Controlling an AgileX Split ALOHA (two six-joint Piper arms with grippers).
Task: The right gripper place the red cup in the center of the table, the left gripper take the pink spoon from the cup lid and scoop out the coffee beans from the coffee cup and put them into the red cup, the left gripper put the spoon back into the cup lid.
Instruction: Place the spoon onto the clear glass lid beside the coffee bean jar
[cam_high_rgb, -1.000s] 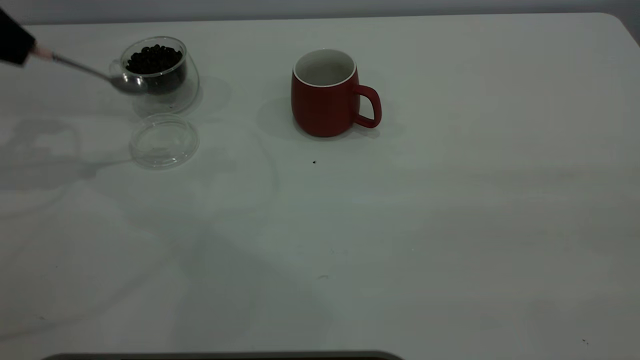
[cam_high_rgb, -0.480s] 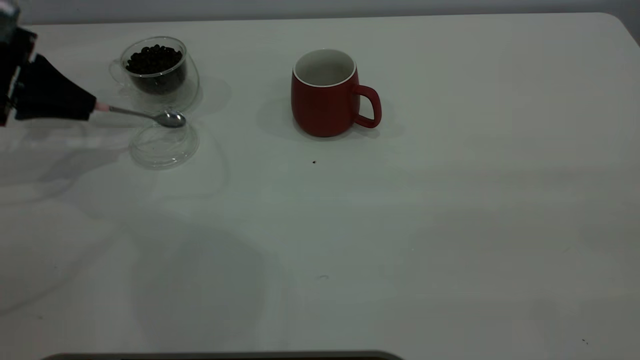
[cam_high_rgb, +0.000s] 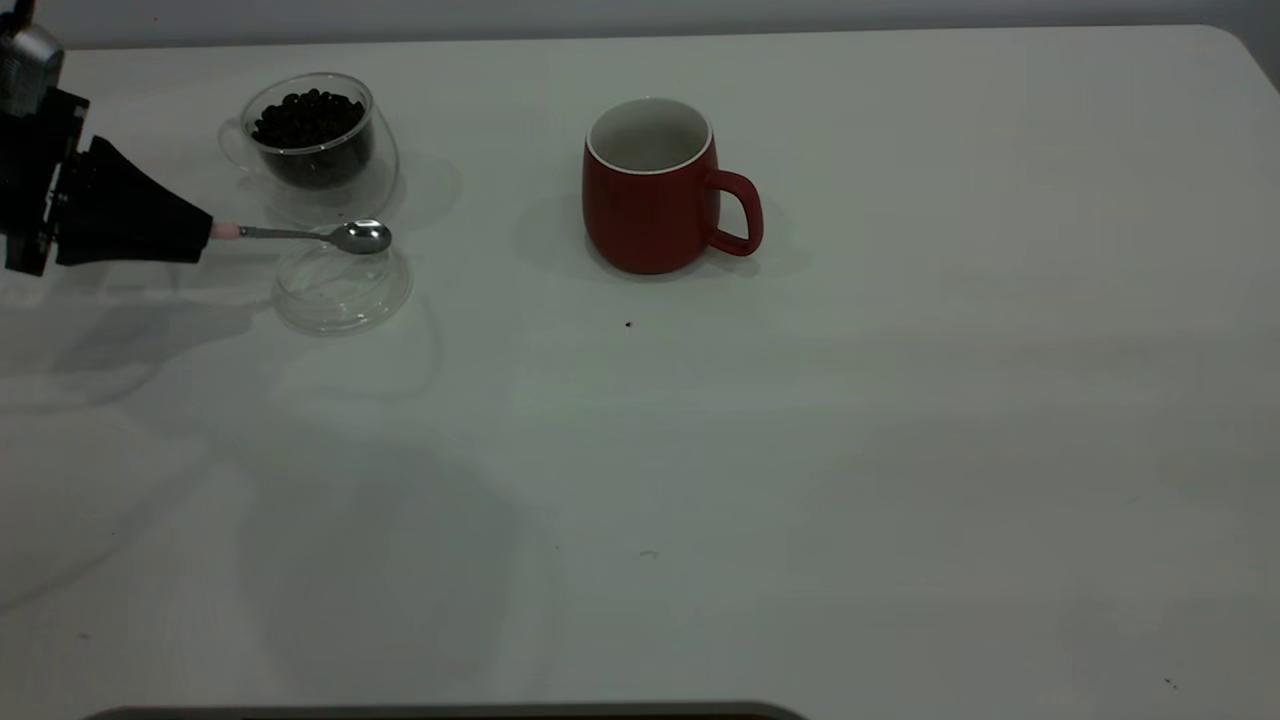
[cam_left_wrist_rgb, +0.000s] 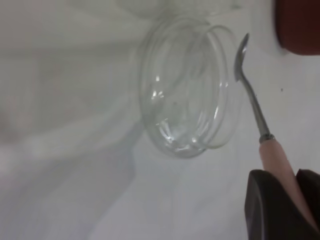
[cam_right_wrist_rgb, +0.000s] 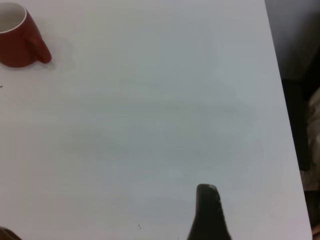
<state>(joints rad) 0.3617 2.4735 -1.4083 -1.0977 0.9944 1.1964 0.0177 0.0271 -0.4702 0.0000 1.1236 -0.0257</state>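
Note:
Next, my left gripper lays the pink spoon down and releases it across the clear cup lid's rim (cam_high_rgb: 282, 278) (cam_left_wrist_rgb: 211, 144) nearest that gripper, with the spoon's bowl inside.
My left gripper (cam_high_rgb: 205, 232) reaches in from the table's left edge and is shut on the pink spoon (cam_high_rgb: 310, 234) by its pale pink handle (cam_left_wrist_rgb: 276, 159). The empty silver bowl (cam_high_rgb: 362, 237) is at the far rim of the clear cup lid (cam_high_rgb: 340, 288), seen edge-on beside the lid (cam_left_wrist_rgb: 187, 87) in the left wrist view. The coffee cup (cam_high_rgb: 312, 135), full of coffee beans (cam_high_rgb: 306, 115), stands just behind the lid. The red cup (cam_high_rgb: 648, 190) stands upright near the middle of the table (cam_high_rgb: 800, 450), its inside showing white. My right gripper (cam_right_wrist_rgb: 105, 208) hovers open far from the red cup (cam_right_wrist_rgb: 19, 39).
A tiny dark speck (cam_high_rgb: 628, 324) lies in front of the red cup. In the right wrist view the table's edge (cam_right_wrist_rgb: 280, 100) runs along the side, with dark floor beyond it.
The left gripper moved toward the table's middle and front, carrying the spoon from beside the coffee cup to the lid's rim. The lid shifted slightly to the right.

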